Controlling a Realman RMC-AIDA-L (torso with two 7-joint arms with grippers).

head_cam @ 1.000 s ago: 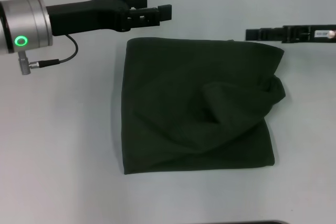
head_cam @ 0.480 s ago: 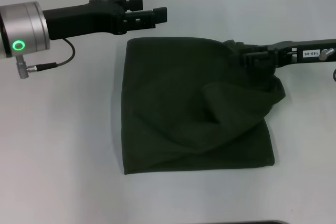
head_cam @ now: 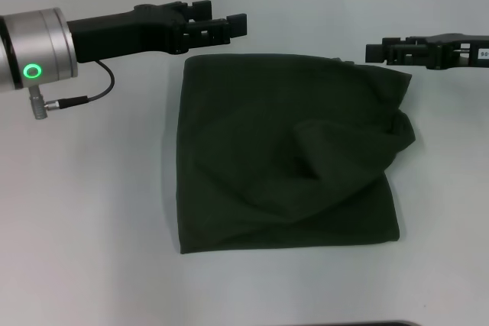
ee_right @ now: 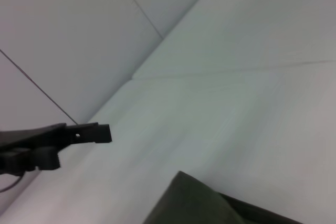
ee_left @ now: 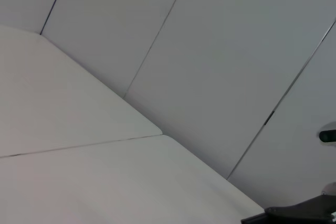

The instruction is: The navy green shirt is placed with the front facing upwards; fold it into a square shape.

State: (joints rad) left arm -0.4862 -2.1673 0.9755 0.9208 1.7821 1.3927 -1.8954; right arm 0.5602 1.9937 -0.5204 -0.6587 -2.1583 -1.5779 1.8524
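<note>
The navy green shirt bulges at its side edge; my right gripper needs to close there on the outer end of the raised crease [head_cam: 397, 140].
The navy green shirt [head_cam: 283, 158] lies folded into a rough square in the middle of the white table, plain green side up, with a raised crease at its right edge; no lettering shows. One of its corners also shows in the right wrist view [ee_right: 210, 205]. My left gripper [head_cam: 227, 20] hovers open and empty just beyond the shirt's far left corner; it also shows in the right wrist view [ee_right: 86, 134]. My right gripper [head_cam: 374, 50] hovers open and empty just off the shirt's far right corner.
The white table [head_cam: 92, 211] surrounds the shirt on all sides. A grey panelled wall [ee_left: 220, 66] stands behind the table. A cable [head_cam: 84, 97] hangs from the left arm's wrist.
Half a second ago my right gripper reached in over the shirt's far right corner; it has now drawn back to the right and up. The left gripper has barely moved.
</note>
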